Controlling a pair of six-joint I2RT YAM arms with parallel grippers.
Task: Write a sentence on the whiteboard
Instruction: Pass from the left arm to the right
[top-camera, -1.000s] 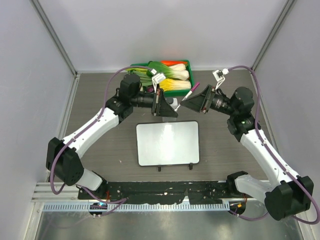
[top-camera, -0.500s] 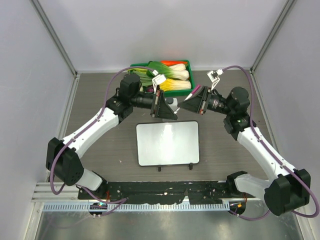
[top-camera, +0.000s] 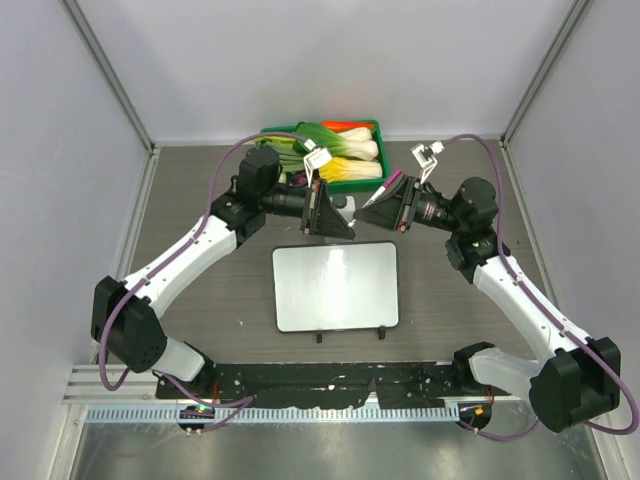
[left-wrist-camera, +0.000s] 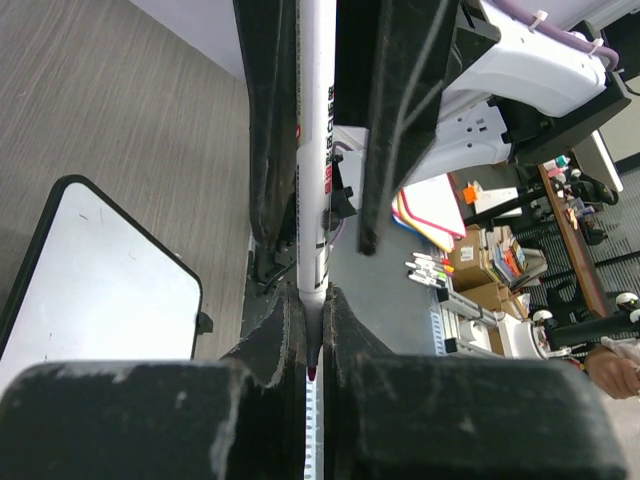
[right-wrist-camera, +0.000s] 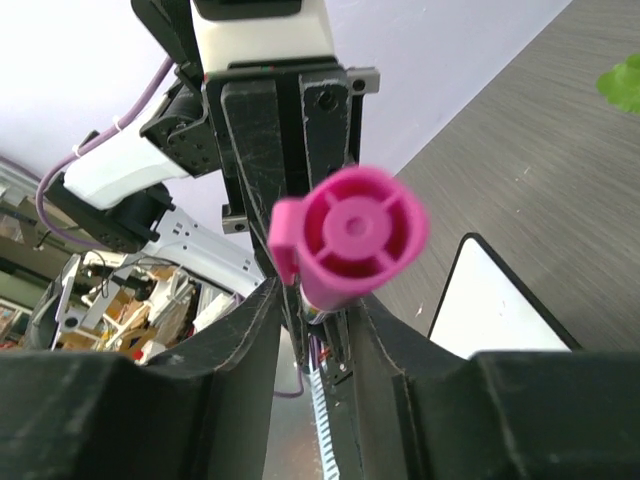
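Observation:
The marker's tip is held in my shut left gripper, so my right gripper will take the marker's body (top-camera: 376, 194) below the pink cap and free the marker's tip for writing.
The whiteboard (top-camera: 335, 285) lies flat mid-table, its white face blank; no sentence shows on it. Both grippers meet in the air above its far edge. A white marker (top-camera: 380, 192) with a pink cap (right-wrist-camera: 350, 235) on its rear end spans between them. My left gripper (left-wrist-camera: 312, 340) is shut on the marker's (left-wrist-camera: 318, 150) bare tip end. My right gripper (right-wrist-camera: 318, 310) faces it, its fingers (left-wrist-camera: 400, 100) still partly open around the barrel just below the cap. A corner of the whiteboard (left-wrist-camera: 90, 290) shows in the left wrist view and a corner of the whiteboard (right-wrist-camera: 500, 300) in the right wrist view.
A green tray (top-camera: 268, 129) of vegetables (top-camera: 350, 150) stands at the back, just behind the grippers. A small white box (top-camera: 343, 207) sits between the tray and the board. Grey walls close in the table on three sides.
My right gripper has moved left toward the left gripper and its jaws are opening around the marker's barrel. The left arm and the whiteboard have not moved.

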